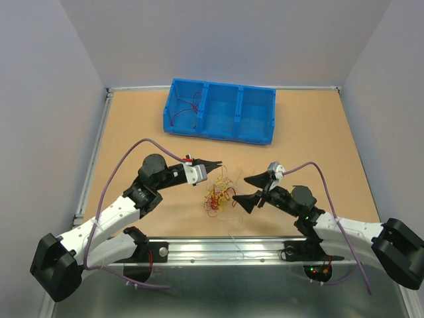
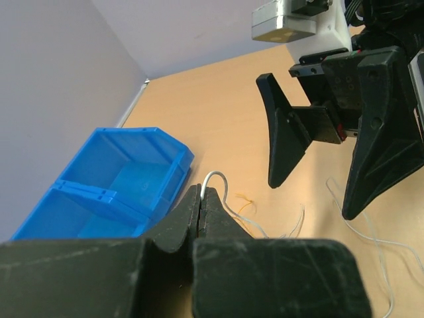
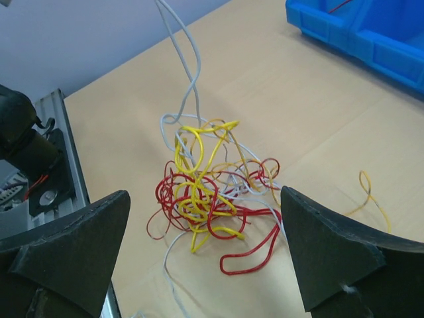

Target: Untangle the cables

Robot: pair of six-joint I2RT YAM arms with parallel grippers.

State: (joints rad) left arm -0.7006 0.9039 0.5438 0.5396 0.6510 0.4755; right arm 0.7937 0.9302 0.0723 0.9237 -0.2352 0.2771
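Note:
The robot's left gripper will release the white cable in the middle compartment of the blue bin (image 1: 220, 119) (image 2: 98, 226).
A small clump of red, yellow and white cables (image 1: 219, 194) lies on the table between the two grippers; it also shows in the right wrist view (image 3: 211, 192). My left gripper (image 1: 217, 165) is shut, its tips (image 2: 201, 193) pinching one white cable (image 2: 216, 177). That cable rises up and out of the clump (image 3: 187, 79). My right gripper (image 1: 250, 191) is open and empty, just right of the clump, and its fingers (image 3: 79, 238) point towards the clump without touching it. It also shows in the left wrist view (image 2: 318, 165).
A blue three-compartment bin (image 1: 218, 111) stands at the back, with a red cable (image 1: 186, 114) in its left compartment. A loose yellow wire (image 3: 368, 191) lies right of the clump. Thin white wires (image 2: 371, 232) lie near the metal rail (image 1: 218, 252) at the front edge.

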